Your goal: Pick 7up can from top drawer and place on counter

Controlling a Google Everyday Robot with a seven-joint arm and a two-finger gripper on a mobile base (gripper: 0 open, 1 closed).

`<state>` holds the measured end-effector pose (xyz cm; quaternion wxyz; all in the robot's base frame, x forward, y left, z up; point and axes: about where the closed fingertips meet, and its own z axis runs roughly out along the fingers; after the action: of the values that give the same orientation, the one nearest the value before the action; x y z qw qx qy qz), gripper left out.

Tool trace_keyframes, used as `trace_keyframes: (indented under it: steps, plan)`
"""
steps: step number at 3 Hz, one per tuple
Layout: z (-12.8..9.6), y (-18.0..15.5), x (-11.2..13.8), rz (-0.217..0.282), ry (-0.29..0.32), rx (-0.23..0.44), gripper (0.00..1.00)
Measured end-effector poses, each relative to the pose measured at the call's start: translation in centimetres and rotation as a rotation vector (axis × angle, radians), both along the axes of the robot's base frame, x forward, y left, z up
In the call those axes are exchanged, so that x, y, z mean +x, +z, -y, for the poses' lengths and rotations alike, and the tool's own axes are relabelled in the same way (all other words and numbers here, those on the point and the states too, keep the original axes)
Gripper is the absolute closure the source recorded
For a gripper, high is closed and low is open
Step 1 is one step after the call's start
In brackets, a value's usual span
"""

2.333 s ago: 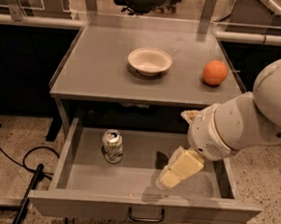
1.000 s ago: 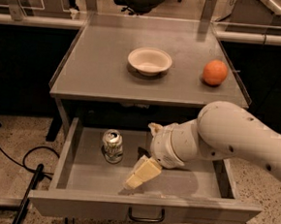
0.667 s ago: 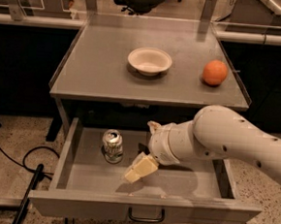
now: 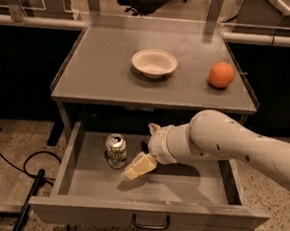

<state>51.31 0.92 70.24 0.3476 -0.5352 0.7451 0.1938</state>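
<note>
The robot's gripper should next move over to the 7up can in the open drawer and close on the can's body (image 4: 115,156), below its silver top.
The 7up can (image 4: 116,151) stands upright in the left part of the open top drawer (image 4: 149,215), silver top up. My gripper (image 4: 132,173) reaches into the drawer from the right on a thick white arm (image 4: 223,143). Its cream tip is just to the right of the can and slightly in front of it, close to the can's base. I cannot tell whether it touches the can. The counter (image 4: 107,79) above is grey and flat.
A white bowl (image 4: 154,63) sits mid-counter and an orange fruit (image 4: 221,75) at its right. The drawer's dark loop handle (image 4: 150,222) is at the front centre. Cables (image 4: 27,178) lie on the floor to the left. Dark desks and a chair stand behind.
My arm and gripper have swung left inside the drawer, from the right half to just beside the can. The can has not moved.
</note>
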Motion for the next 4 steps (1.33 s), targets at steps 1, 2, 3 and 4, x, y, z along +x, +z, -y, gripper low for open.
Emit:
trace_keyframes:
  steps: [1,2,3,4]
  plan:
    - [-1.3,-1.1,0.1,0.013,-0.007,0.028,0.0]
    - [-3.3,-2.2,1.5,0.042,-0.009,0.072,0.0]
    - [-5.1,-3.5,2.7,0.049,-0.012,0.107,0.0]
    - [-6.0,-4.6,3.1,0.043,-0.016,0.13,0.0]
